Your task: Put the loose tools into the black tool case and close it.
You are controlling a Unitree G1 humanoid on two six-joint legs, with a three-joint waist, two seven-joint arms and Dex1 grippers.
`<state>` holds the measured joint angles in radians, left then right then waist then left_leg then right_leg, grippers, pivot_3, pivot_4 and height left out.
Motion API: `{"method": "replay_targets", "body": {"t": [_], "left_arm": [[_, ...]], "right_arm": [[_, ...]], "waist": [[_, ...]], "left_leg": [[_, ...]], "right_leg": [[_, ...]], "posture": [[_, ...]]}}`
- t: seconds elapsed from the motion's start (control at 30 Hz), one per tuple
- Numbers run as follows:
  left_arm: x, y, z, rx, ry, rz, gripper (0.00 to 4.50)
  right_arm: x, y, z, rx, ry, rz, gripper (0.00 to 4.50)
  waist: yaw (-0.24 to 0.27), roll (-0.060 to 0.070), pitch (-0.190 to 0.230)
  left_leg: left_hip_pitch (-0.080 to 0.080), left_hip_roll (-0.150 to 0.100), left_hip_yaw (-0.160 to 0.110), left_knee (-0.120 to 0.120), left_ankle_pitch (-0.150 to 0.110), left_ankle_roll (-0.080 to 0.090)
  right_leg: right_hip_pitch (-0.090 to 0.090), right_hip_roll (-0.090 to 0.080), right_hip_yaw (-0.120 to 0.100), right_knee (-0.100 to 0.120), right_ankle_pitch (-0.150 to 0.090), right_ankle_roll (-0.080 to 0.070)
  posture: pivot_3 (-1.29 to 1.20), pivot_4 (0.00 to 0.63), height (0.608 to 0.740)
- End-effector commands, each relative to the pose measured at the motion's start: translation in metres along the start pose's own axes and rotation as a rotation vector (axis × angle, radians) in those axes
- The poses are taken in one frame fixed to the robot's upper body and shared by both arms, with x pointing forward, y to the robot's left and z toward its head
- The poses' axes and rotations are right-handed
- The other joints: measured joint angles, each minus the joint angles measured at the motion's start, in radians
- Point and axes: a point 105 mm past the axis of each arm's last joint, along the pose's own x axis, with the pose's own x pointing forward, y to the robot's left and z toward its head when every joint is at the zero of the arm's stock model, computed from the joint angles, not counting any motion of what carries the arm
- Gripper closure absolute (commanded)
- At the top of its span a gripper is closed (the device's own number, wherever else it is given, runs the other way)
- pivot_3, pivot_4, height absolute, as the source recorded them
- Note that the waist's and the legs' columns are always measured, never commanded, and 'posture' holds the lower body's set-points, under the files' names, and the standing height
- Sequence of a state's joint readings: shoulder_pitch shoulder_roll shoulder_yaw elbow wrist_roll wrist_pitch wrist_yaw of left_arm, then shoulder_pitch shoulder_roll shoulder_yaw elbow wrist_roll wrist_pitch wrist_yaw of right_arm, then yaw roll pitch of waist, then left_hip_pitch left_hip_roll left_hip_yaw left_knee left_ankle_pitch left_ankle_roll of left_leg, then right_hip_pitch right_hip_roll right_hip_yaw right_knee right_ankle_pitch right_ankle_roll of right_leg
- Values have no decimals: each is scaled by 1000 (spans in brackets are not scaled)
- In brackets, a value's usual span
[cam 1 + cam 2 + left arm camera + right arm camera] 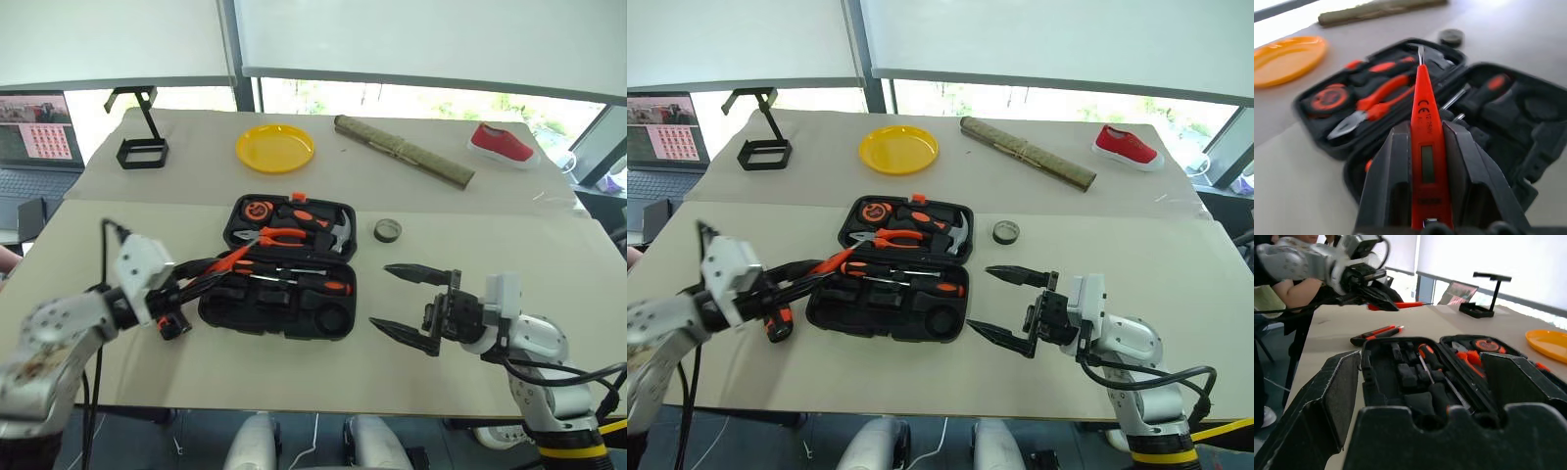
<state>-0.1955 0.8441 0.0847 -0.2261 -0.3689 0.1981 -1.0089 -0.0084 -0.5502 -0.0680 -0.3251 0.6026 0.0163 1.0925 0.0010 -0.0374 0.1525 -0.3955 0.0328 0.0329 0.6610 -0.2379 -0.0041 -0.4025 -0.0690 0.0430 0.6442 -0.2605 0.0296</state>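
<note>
I should use my left gripper to set the small orange tester screwdriver down and let it go in the case's near half [259, 287], beside the metal rods of the screwdrivers.
The black tool case [245, 311] lies open in the middle of the table. Pliers, a hammer and a tape measure fill its far half. Two orange-and-black screwdrivers [318, 284] lie in its near half. My left gripper [217, 266] is shut on the small orange tester screwdriver [1425, 105], held above the case's left edge with its tip pointing over the case. The utility knife [1376, 333] lies on the table beside the case's left end, below that gripper. The dark tape roll [387, 230] sits just right of the case. My right gripper [380, 296] hangs open to the right of the case, empty.
On the far table stand a yellow plate [275, 147], a black wire-frame stand [142, 147], a rolled bamboo mat [404, 150] and a red shoe [502, 143]. A laptop [34, 137] is at the far left. A person's arm [1293, 289] shows behind my left arm.
</note>
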Motion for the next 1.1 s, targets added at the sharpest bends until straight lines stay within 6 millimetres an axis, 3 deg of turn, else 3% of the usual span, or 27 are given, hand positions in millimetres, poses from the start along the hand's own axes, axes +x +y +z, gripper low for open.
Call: {"method": "replay_targets", "body": {"t": [0.03, 0.3, 0.5, 0.67, 1.1], "left_arm": [[9, -5, -13, 169, 81, -170, 4016], [21, -5, -35, 333, 165, -399, 4016], [26, 0, -40, 359, 194, -423, 4016], [39, 6, -33, 302, 165, -375, 4016], [21, -3, -60, 327, 332, -471, 4016]], "right_arm": [[0, 0, 15, -26, -27, -23, 0], [-6, 7, 13, 2, -6, -51, 0], [-8, 9, 11, 3, -8, -65, 0], [-10, 12, 9, 11, -7, -68, 0], [-13, 16, 4, 25, 7, -62, 0]], "waist": [[-8, 0, 0], [-13, 0, 0], [-12, 0, 0], [-12, 0, 0], [-15, 0, 0]], "left_leg": [[0, 0, 1, 0, 0, 0], [-5, 1, 0, 0, 0, 1], [-5, 1, -1, 0, 0, 1], [-5, 1, -1, 1, 0, 1], [-3, 1, -2, 1, 0, 1]], "right_leg": [[-1, 0, 1, 0, 0, 0], [-4, 1, 0, -1, 0, 0], [-3, 1, 0, 0, 0, 1], [-3, 1, 0, 1, 0, 1], [-2, 2, 0, 2, 0, 1]], "posture": [[0, 150, 740], [0, 150, 740], [0, 150, 740], [0, 150, 740], [0, 150, 740]]}}
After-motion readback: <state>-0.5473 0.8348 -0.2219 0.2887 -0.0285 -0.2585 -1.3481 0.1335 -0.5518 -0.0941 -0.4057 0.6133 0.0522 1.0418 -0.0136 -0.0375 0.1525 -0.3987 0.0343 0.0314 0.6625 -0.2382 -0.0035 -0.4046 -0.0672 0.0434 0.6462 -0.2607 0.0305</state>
